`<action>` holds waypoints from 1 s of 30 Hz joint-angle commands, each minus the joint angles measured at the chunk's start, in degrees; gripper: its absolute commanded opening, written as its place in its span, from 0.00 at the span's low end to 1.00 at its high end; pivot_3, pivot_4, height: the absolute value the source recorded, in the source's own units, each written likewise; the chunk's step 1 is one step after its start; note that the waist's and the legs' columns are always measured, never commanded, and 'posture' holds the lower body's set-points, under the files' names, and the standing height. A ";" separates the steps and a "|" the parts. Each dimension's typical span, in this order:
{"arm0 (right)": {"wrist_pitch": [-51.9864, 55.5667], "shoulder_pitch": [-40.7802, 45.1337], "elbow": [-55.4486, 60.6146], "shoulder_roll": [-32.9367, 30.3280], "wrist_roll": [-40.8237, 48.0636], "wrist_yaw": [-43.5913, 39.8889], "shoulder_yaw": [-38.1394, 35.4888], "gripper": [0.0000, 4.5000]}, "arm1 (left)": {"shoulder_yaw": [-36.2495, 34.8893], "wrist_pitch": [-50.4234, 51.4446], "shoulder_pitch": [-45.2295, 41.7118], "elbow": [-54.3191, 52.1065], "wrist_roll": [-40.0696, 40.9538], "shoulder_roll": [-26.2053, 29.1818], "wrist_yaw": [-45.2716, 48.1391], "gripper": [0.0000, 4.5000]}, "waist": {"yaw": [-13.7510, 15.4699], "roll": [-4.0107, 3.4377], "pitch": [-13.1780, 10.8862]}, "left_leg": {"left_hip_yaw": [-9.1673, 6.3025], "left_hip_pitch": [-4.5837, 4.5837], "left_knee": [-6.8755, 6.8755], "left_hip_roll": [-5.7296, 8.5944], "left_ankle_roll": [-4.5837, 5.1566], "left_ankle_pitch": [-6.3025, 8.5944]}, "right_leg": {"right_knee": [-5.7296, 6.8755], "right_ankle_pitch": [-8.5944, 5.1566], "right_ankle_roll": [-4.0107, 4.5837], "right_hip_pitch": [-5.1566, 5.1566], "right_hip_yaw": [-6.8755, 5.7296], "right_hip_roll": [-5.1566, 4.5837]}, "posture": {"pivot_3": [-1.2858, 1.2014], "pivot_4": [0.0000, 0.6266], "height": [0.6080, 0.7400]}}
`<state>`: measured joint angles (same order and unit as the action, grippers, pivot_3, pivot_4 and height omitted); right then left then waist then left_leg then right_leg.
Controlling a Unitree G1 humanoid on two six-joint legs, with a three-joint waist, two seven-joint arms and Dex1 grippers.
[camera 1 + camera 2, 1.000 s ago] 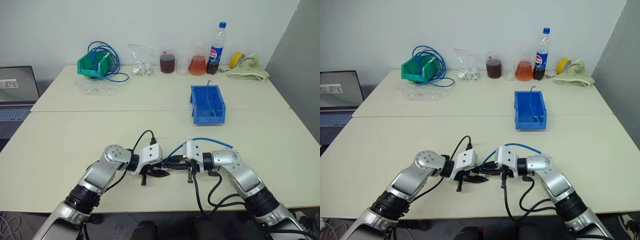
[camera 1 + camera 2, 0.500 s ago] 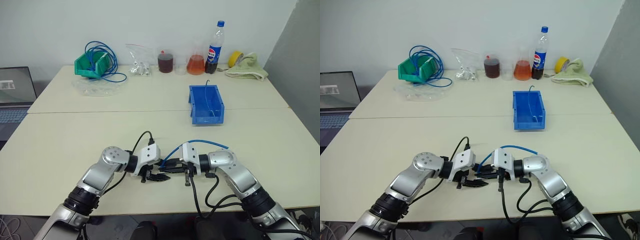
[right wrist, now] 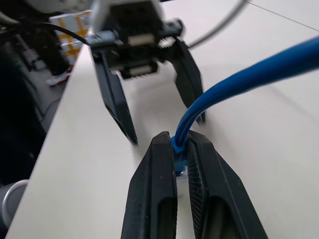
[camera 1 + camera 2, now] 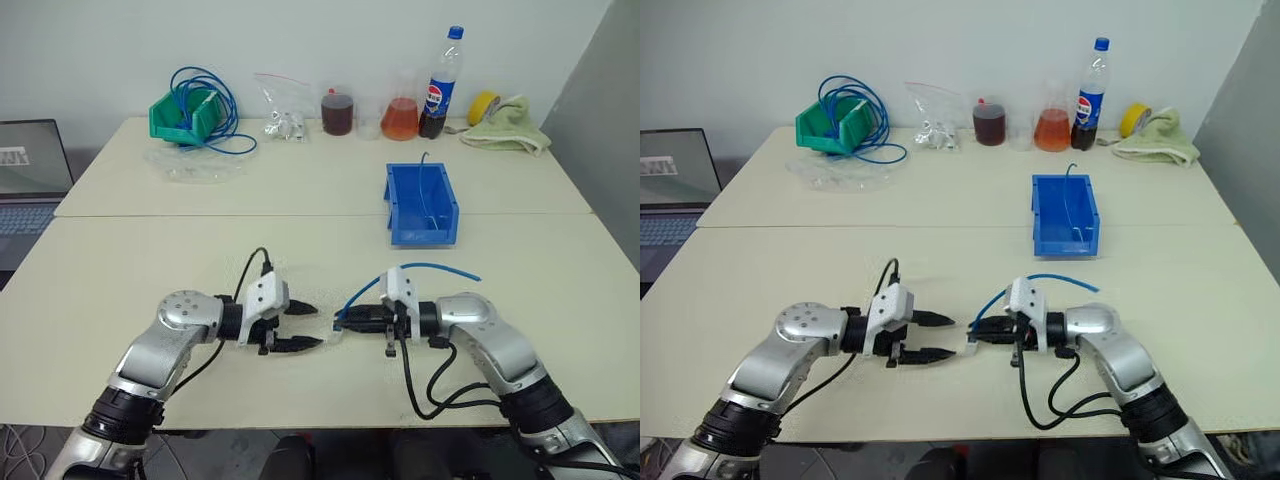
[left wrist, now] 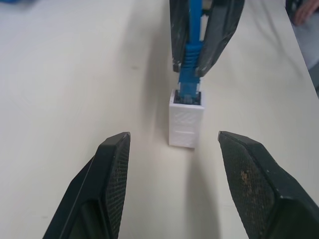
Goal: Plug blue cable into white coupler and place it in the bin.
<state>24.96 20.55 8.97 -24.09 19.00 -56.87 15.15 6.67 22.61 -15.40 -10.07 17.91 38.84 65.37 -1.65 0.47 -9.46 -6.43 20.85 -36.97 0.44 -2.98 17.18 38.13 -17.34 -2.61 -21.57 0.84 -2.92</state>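
Next, my right gripper releases the blue cable with its white coupler in the blue bin's near end (image 4: 418, 222).
The blue cable (image 4: 430, 266) arcs up from my right gripper (image 4: 345, 322), which is shut on its plug end near the table's front. The plug (image 5: 190, 74) sits in the white coupler (image 5: 186, 122), a small white block that juts from the right gripper's tips (image 5: 192, 67). My left gripper (image 4: 302, 326) faces it from the left and is open. Its fingers (image 5: 117, 164) stop just short of the coupler without touching it. The blue bin (image 4: 400, 200) stands farther back on the right, with a thin cable inside.
Along the back edge are a green bin (image 4: 185, 112) with a bundle of blue cable, a clear bag (image 4: 280, 115), two flasks (image 4: 337, 112) of liquid, a bottle (image 4: 440, 85), a yellow tape roll (image 4: 484, 105) and a cloth (image 4: 510, 135). A laptop (image 4: 30, 170) sits at the far left.
My left gripper has opened, let go of the coupler and drawn back to the left. The right gripper stays shut on the cable with the coupler on its plug. The camera has shifted.
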 commanded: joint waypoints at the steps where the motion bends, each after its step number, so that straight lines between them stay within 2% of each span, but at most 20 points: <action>1: 4.93 0.18 5.79 -0.44 4.56 3.73 -6.06 0.01 | -3.38 4.19 -1.25 -8.03 2.36 -0.59 -5.51 0.65 | -0.02 0.02 -0.05 | 0.02 0.00 0.01 0.01 0.00 0.00 | -0.02 0.00 0.00 0.00 0.01 -0.01 | 0.52 0.24 1.00; 4: 7.02 0.35 7.04 -0.88 5.57 7.12 -10.03 0.01 | -2.44 8.08 -2.06 -12.46 0.38 -0.04 -9.81 0.65 | -0.06 0.04 -0.09 | 0.05 0.02 0.03 0.01 -0.01 0.00 | -0.05 0.00 0.00 -0.01 0.02 -0.03 | 0.52 0.24 1.00; 9: 7.41 2.67 5.03 -0.91 5.98 14.22 -17.68 0.01 | -1.18 17.20 -5.92 -15.42 -1.16 -5.03 -21.13 0.65 | 0.00 0.08 -0.14 | 0.10 0.04 0.00 0.06 0.00 0.00 | -0.01 0.02 -0.04 -0.02 0.03 -0.04 | 0.52 0.24 1.00; 15: 9.54 9.45 -0.21 -1.86 7.71 18.42 -23.51 0.01 | 2.19 19.53 -10.05 -15.02 -1.61 -9.59 -25.40 0.66 | -0.19 0.09 -0.14 | 0.22 0.03 0.00 0.11 -0.13 -0.08 | -0.01 0.05 -0.08 -0.06 0.08 -0.01 | 0.52 0.24 1.00; 19: 11.05 17.15 -9.97 -2.86 6.58 19.95 -23.88 0.01 | 4.19 19.70 -12.84 -13.60 -1.45 -11.14 -25.54 0.66 | -0.24 0.09 -0.14 | 0.34 0.06 -0.01 0.12 -0.23 -0.13 | 0.01 0.05 -0.07 -0.09 0.12 -0.01 | 0.52 0.24 1.00; 26: 12.71 29.62 -31.26 -4.33 4.17 17.44 -21.69 0.01 | 5.89 18.86 -16.01 -11.33 -1.69 -12.49 -25.45 0.66 | -0.20 0.09 -0.15 | 0.55 0.13 0.01 0.11 -0.24 -0.14 | -0.02 0.06 -0.05 -0.17 0.15 -0.03 | 0.52 0.24 1.00; 30: 9.77 34.65 -43.97 -4.02 1.35 17.38 -21.49 0.01 | 6.46 18.62 -17.32 -10.71 -1.99 -12.90 -25.76 0.66 | -0.21 0.09 -0.15 | 0.65 0.15 -0.02 0.09 -0.24 -0.14 | -0.02 0.06 -0.05 -0.17 0.16 -0.11 | 0.52 0.24 1.00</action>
<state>36.98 53.01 -31.44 -27.86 21.23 -39.12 -5.59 13.24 42.13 -31.68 -19.91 16.35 26.16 39.86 -1.86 0.56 -9.62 -5.72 21.01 -36.97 0.56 -3.22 17.04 38.09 -17.28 -2.66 -21.75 1.01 -3.04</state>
